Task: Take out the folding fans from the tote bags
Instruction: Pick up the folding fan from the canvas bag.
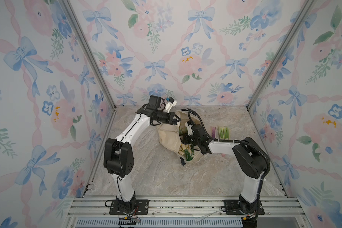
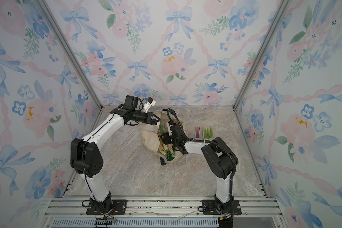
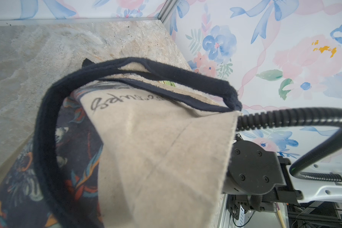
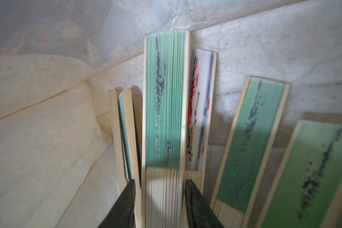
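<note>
The robot's right gripper is open around the green fan close below its paper, next to other fans, so it should open a little wider and grab the green fan farther down its bamboo ribs (image 4: 161, 216).
In both top views the cream tote bag (image 1: 167, 136) (image 2: 148, 136) lies mid-table with its mouth facing right. My left gripper (image 1: 177, 119) is shut on the bag's upper rim and holds it up. In the left wrist view the cloth (image 3: 156, 148) and navy handle (image 3: 47, 128) hide the jaws. My right gripper (image 4: 160, 183) is inside the bag, its jaws open around a green folding fan (image 4: 164, 98) at its bamboo ribs. Several more fans (image 4: 251, 138) lie beside it. Three fans, one purple (image 1: 213, 131) and two green (image 1: 223, 131), lie on the table to the right.
Green tassels (image 1: 188, 155) spill from the bag's near end. The right arm's black cable hose (image 3: 284, 118) arches over the bag. Papered walls close in three sides; an aluminium rail (image 1: 176, 203) runs along the front edge of the marble table (image 1: 156, 177).
</note>
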